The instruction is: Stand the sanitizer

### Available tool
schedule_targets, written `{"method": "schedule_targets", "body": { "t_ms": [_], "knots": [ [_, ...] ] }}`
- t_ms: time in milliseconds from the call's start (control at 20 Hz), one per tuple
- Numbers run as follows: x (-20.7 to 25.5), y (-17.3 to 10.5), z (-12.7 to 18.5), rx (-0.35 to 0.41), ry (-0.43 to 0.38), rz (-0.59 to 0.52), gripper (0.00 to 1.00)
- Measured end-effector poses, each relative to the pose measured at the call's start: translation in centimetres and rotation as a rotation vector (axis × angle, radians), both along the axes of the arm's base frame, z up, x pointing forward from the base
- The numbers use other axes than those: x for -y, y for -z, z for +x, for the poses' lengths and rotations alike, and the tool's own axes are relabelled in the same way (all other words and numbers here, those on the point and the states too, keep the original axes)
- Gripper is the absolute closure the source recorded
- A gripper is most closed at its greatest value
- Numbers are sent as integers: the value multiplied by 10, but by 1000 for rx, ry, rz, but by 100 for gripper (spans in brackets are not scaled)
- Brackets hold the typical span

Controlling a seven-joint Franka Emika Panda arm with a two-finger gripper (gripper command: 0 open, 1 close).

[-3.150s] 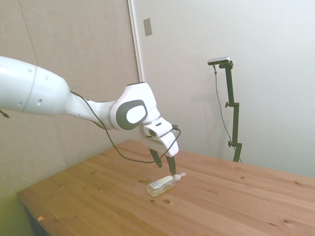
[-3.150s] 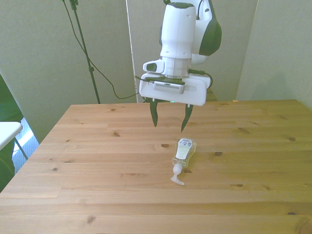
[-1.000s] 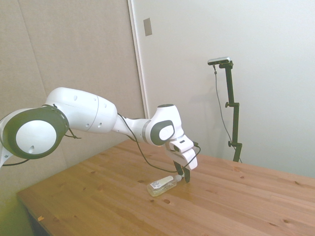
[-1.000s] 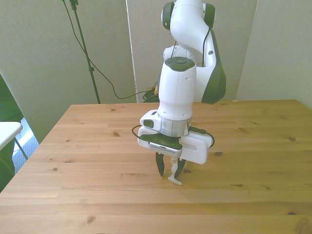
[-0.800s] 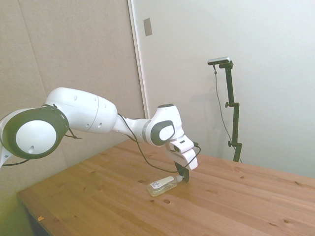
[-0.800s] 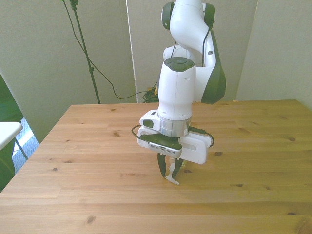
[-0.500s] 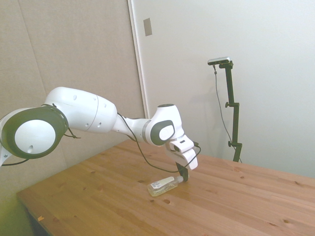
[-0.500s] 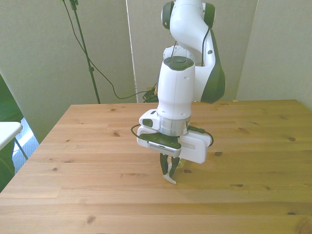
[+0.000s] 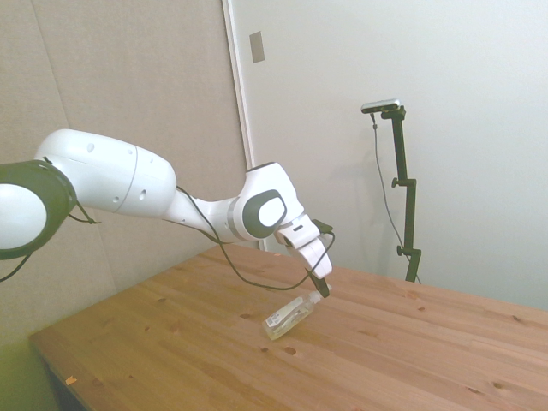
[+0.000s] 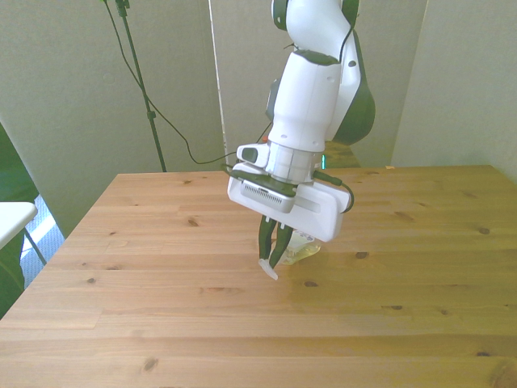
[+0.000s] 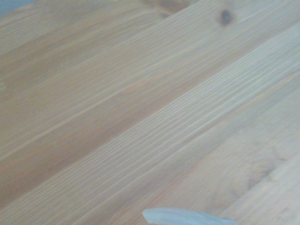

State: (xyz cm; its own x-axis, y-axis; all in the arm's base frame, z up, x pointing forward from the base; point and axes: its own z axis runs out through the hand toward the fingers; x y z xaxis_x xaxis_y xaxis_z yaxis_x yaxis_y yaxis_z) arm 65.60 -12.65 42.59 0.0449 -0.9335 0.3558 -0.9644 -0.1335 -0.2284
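Observation:
My gripper needs to set the sanitizer down upright on the bare wood (image 10: 245,268) just beyond the faint brown streak.
The sanitizer (image 9: 287,316), a small clear bottle of pale yellowish liquid with a white label, hangs tilted over the wooden table (image 9: 402,351), pump end up and base low. My gripper (image 9: 320,293) is shut on its white pump end. In the front view the gripper (image 10: 271,257) sits under the white hand, with the white nozzle tip poking out below and the bottle (image 10: 300,247) mostly hidden behind it. The wrist view shows blurred wood grain and a pale sliver of the nozzle (image 11: 185,217).
The table (image 10: 258,380) runs off the bottom of the front view. A white surface (image 10: 12,218) stands off the front view's left side. Cables hang by the back wall.
My gripper closed on the lying bottle's pump end, then rose and moved toward the front view's back, tilting. The bottle's pump end has come up off the table.

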Motion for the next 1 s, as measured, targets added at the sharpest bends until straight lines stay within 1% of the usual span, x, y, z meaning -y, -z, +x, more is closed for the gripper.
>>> {"method": "schedule_targets", "body": {
  "t_ms": [250, 350, 600, 850, 1000],
  "knots": [
    [-16, -35, -29, 108, 147, -156, 100],
    [-25, -39, -38, 137, 200, -217, 100],
    [-50, -40, -52, 198, 329, -349, 100],
    [-48, -31, -54, 238, 434, -473, 100],
    [-46, -23, -50, 254, 477, -531, 100]
  ]
}}
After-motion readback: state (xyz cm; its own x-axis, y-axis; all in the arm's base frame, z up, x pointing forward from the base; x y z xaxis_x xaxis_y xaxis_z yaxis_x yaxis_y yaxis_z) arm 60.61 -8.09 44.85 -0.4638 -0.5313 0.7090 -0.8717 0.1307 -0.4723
